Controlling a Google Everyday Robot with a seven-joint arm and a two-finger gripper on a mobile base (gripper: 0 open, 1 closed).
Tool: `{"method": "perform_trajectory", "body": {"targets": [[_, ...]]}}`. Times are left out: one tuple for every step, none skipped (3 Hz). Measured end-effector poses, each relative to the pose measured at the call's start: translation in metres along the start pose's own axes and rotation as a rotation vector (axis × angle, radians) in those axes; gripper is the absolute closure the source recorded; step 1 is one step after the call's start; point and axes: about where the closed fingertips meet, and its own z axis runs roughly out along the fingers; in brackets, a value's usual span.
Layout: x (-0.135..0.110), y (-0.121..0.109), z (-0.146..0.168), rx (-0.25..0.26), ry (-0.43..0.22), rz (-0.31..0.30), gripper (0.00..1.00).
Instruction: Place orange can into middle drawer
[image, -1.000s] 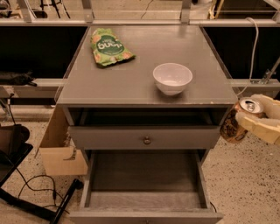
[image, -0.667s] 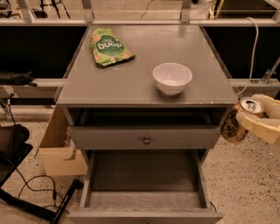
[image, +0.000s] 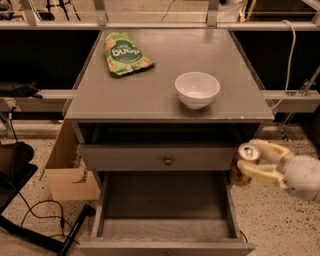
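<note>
Next, I release the orange can on the open drawer's bottom, beside the side (image: 211, 218) nearest my gripper.
My gripper (image: 250, 161) is at the right side of the cabinet, level with the upper drawer front. It is shut on the orange can (image: 243, 167), whose silver top faces up between the cream fingers (image: 262, 173). The can hangs just right of the open drawer's right wall, above floor level. The middle drawer (image: 165, 202) is pulled out toward me, wide and grey with a flat floor and nothing in it.
A grey drawer front with a round knob (image: 168, 160) sits above the open drawer. On the cabinet top (image: 150, 95) stand a white bowl (image: 197, 89) and a green snack bag (image: 125, 53). A cardboard box (image: 67, 172) and cables lie on the floor at the left.
My gripper with the can has moved left and down, from beside the cabinet toward the open drawer's right edge.
</note>
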Motion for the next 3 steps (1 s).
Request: {"method": "perform_trajectory", "body": {"targets": [[0.069, 0.013, 0.023, -0.058, 0.007, -0.022, 1.00], [0.126, 0.017, 0.048, -0.108, 0.003, -0.015, 1.00], [0.169, 0.027, 0.064, -0.146, -0.021, 0.004, 1.00]]}}
